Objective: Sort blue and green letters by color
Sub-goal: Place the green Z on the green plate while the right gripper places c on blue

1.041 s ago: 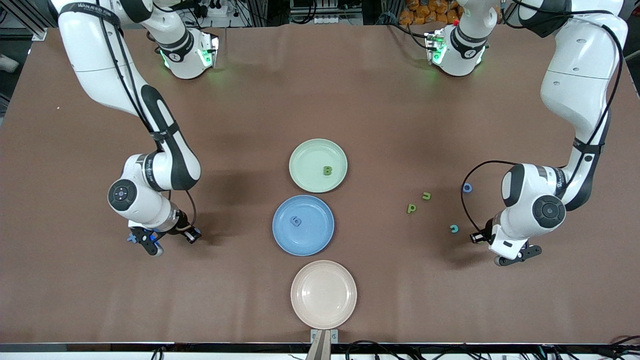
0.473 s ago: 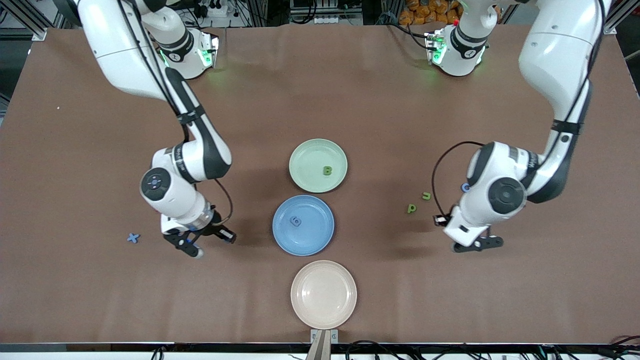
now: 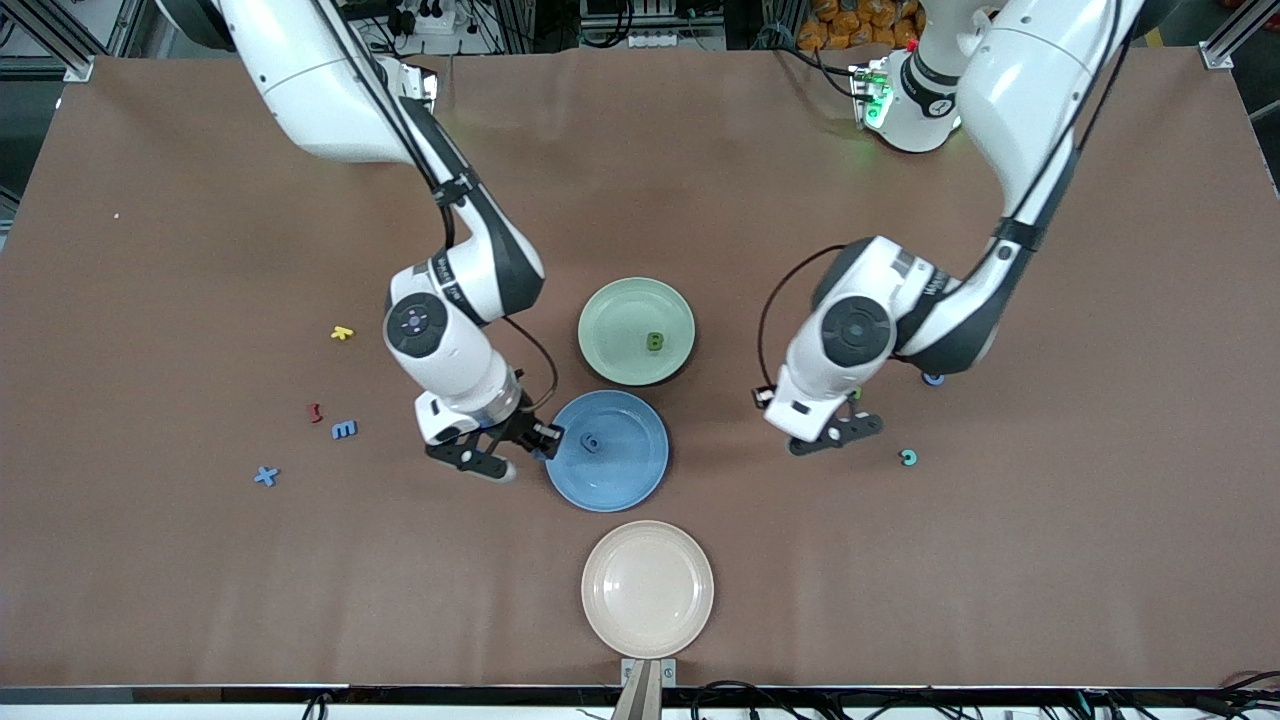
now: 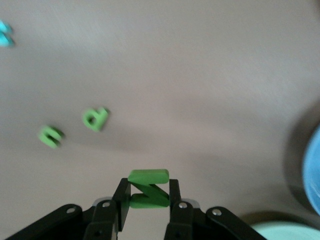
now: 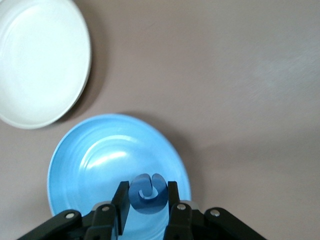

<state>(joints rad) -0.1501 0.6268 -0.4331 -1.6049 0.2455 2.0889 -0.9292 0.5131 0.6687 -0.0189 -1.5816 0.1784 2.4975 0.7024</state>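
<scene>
Next, my left gripper lets go of the zigzag green letter on the green plate [image 3: 630,335], close beside the green B.
My right gripper [image 3: 520,455] [image 5: 147,197] is shut on a curled blue letter [image 5: 148,192] and hangs over the edge of the blue plate [image 3: 630,470] [image 5: 100,160], which holds a blue 6 [image 3: 592,442]. My left gripper [image 3: 838,432] [image 4: 148,195] is shut on a zigzag green letter [image 4: 148,189] above bare table beside the green plate [image 3: 615,320], where a green B [image 3: 655,342] lies. A green p [image 4: 95,119] and a green n [image 4: 50,136] lie on the table under the left arm. A blue m [image 3: 344,429] and a blue X [image 3: 266,476] lie toward the right arm's end.
A pale pink plate [image 3: 647,589] [image 5: 40,60] sits nearest the front camera. A yellow letter [image 3: 342,333] and a dark red letter [image 3: 315,412] lie by the E. A teal letter [image 3: 908,457] [image 4: 5,35] and a half-hidden blue letter [image 3: 933,378] lie toward the left arm's end.
Both arms have swung in from the table's ends toward the plates in the middle, each with its letter still gripped. The loose letters have not moved.
</scene>
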